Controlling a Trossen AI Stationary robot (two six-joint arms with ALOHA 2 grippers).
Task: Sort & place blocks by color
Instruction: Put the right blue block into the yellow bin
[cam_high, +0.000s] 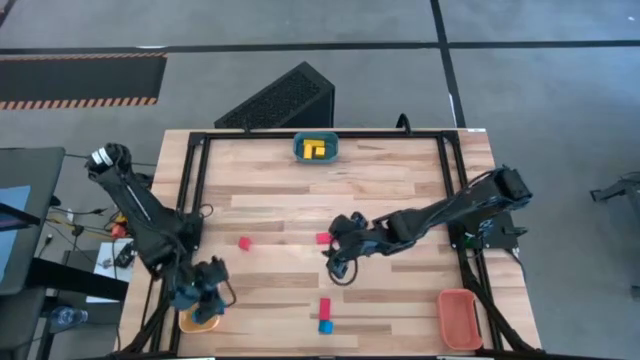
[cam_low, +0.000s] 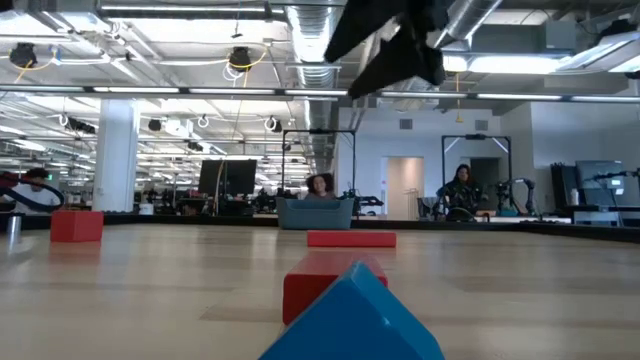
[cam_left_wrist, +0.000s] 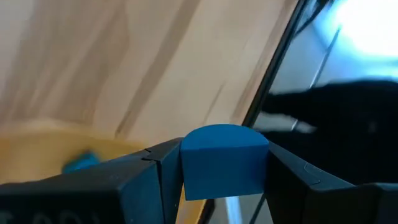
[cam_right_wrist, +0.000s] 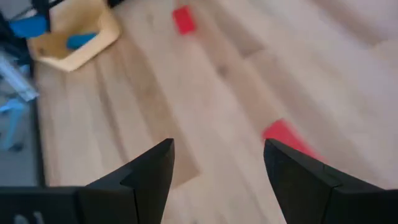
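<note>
The blue block, now over the yellow tray, will go down from my left gripper in the yellow tray (cam_high: 201, 316) (cam_left_wrist: 90, 164) beside the other blue block.
My left gripper (cam_high: 203, 292) stands at the table's near left corner over the yellow tray (cam_high: 200, 321), shut on a blue block (cam_left_wrist: 224, 158) with a rounded top. Another blue block (cam_left_wrist: 78, 163) lies in that tray. My right gripper (cam_right_wrist: 217, 168) is open above the table's middle, a little nearer than a red block (cam_high: 322, 238) that lies flat on the wood. A second red block (cam_high: 244, 242) lies farther left. A red block (cam_high: 324, 307) and a blue block (cam_high: 325, 326) lie at the near edge. Yellow blocks (cam_high: 314, 149) sit in the teal tray (cam_high: 300, 149). My left gripper pinches the blue block between its two fingers, one finger (cam_left_wrist: 155, 180) on each flat side (cam_left_wrist: 193, 177), the rounded top (cam_left_wrist: 221, 132) sticking out past them. The block is lifted clear, above the yellow tray's rim (cam_left_wrist: 56, 138).
An orange-red tray (cam_high: 460, 318) lies at the near right corner. A black frame (cam_high: 190, 190) runs round the table's edges. The wood between the two far red blocks and the near pair is bare. People and equipment stand in the room behind the far edge.
</note>
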